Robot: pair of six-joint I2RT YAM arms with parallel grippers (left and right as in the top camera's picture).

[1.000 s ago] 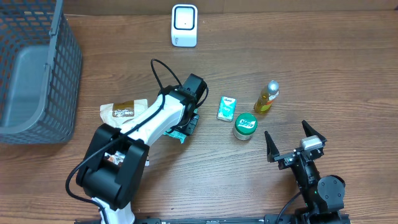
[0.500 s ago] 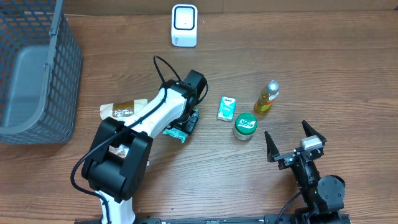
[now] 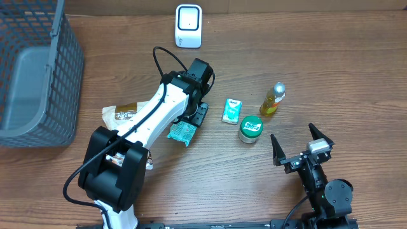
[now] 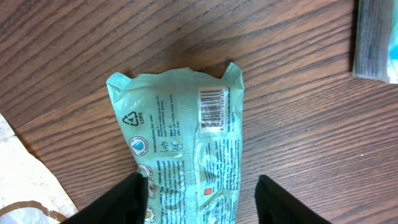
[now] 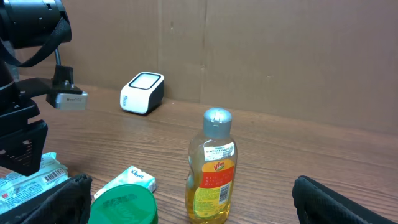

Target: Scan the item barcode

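Note:
The flat tissue packet fills the opening of my left gripper, so I need to come in low and pinch the packet's long edge (image 4: 142,170) by the round icons.
A mint-green tissue packet (image 4: 186,143) lies flat on the wooden table, its barcode (image 4: 211,107) facing up near the far end. My left gripper (image 4: 200,180) hovers over it, open. The left finger overlaps the packet's edge and the right finger stands apart from it. From overhead the packet (image 3: 181,132) pokes out beside the left gripper (image 3: 194,117). The white scanner (image 3: 188,25) stands at the far edge of the table, also visible as the scanner (image 5: 142,93) in the right wrist view. My right gripper (image 3: 292,133) rests open and empty at the front right.
A small tissue pack (image 3: 232,110), a green-lidded jar (image 3: 250,128) and a yellow liquid bottle (image 3: 272,99) stand right of centre. A brown and white snack bag (image 3: 124,113) lies to the left. A grey mesh basket (image 3: 35,70) fills the far left corner.
My left gripper has shifted slightly toward the far side, uncovering more of the green packet. The packet stays on the table. The right arm has not moved.

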